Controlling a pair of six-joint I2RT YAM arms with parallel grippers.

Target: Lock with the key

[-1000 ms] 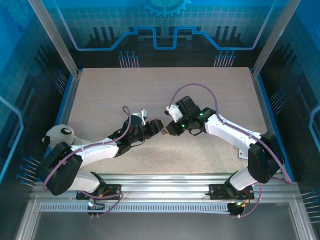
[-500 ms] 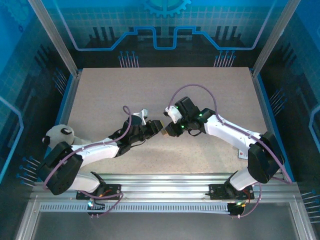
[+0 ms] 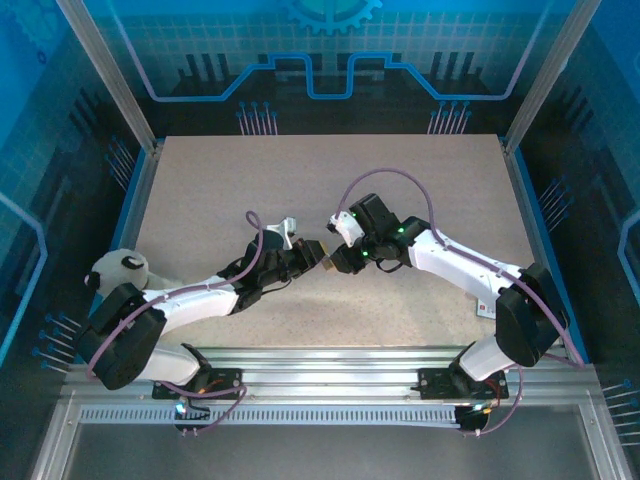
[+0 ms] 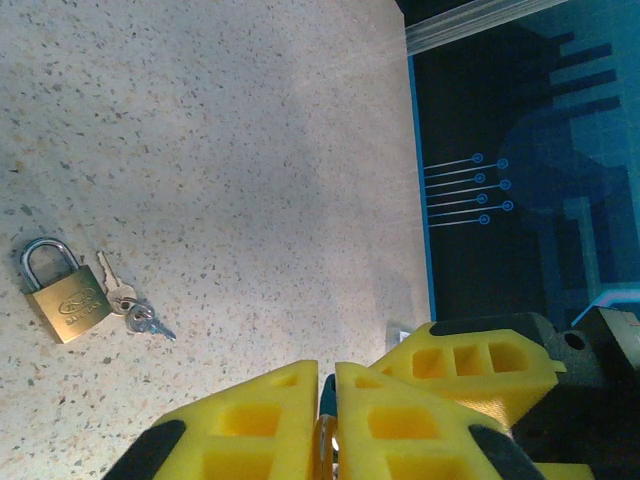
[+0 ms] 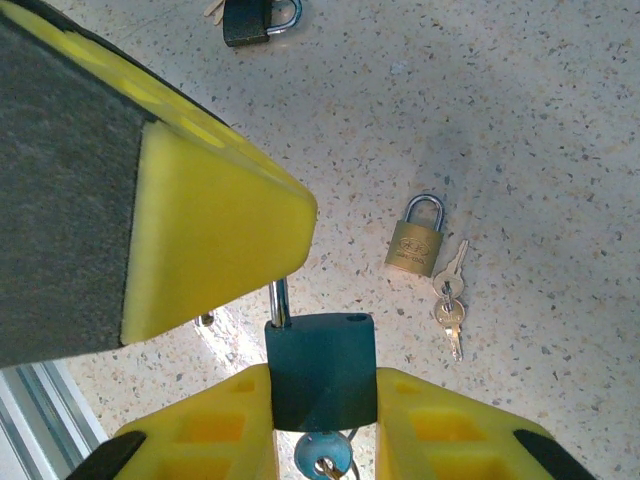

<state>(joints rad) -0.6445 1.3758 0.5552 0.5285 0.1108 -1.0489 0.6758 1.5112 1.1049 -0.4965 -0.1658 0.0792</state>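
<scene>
I can see the shackle's loose leg hanging away from the hole in the padlock's body, so I need to take the padlock by its broad sides [image 5: 321, 372] with my right gripper and turn it toward that leg.
A dark green padlock [image 5: 320, 370] is held up off the table, with my right gripper [image 5: 322, 378] shut on its body. Its steel shackle [image 5: 279, 300] stands open, one leg out of the body. A blue-headed key [image 5: 322, 456] sits in the keyhole underneath. My left gripper [image 4: 327, 374] faces it from the left, its yellow fingers [image 4: 250, 420] pressed nearly together on a thin curved piece, the shackle. One left finger [image 5: 200, 240] covers the shackle's top. In the top view the two grippers [image 3: 325, 260] meet at the table's middle.
A brass padlock [image 5: 415, 245] with a small key bunch [image 5: 450, 300] lies on the speckled table [image 4: 250, 150]; the left wrist view also has that brass padlock [image 4: 65, 300]. A black padlock [image 5: 248, 20] lies farther off. A white panda toy [image 3: 120, 268] sits at the left edge.
My left gripper's jaws have closed in onto the shackle. Both arms have stayed almost where they were, and the right grip on the padlock is unchanged.
</scene>
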